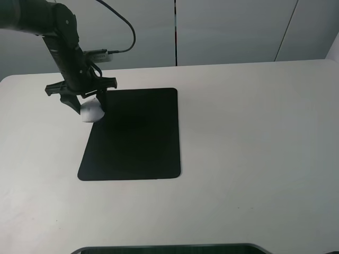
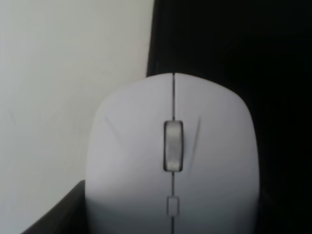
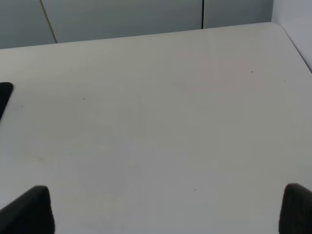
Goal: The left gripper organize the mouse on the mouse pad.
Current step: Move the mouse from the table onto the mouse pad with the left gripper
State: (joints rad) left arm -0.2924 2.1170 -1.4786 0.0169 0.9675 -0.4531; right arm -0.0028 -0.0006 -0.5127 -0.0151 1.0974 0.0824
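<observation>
Next, I release the mouse from my left gripper near the middle of the black mouse pad (image 1: pixel 135 129). The mouse is now over the pad's edge.
The white-grey mouse (image 1: pixel 91 111) sits between the two dark fingers of my left gripper (image 1: pixel 88 105), which is shut on it. It hangs over the upper left edge of the black mouse pad (image 1: pixel 135 137), partly above bare table; I cannot tell if it touches the surface. The left wrist view is filled by the mouse (image 2: pixel 171 161), scroll wheel up, with the pad (image 2: pixel 234 44) dark behind it and one finger (image 2: pixel 56 214) at its side. My right gripper (image 3: pixel 163 212) is open over bare table, far from both.
The white table (image 1: pixel 254 132) stretches wide to the right of the pad. A corner of the pad (image 3: pixel 4 95) shows at the edge of the right wrist view. A grey wall (image 1: pixel 228 29) stands behind the table, and a dark edge (image 1: pixel 164 248) lies at the front.
</observation>
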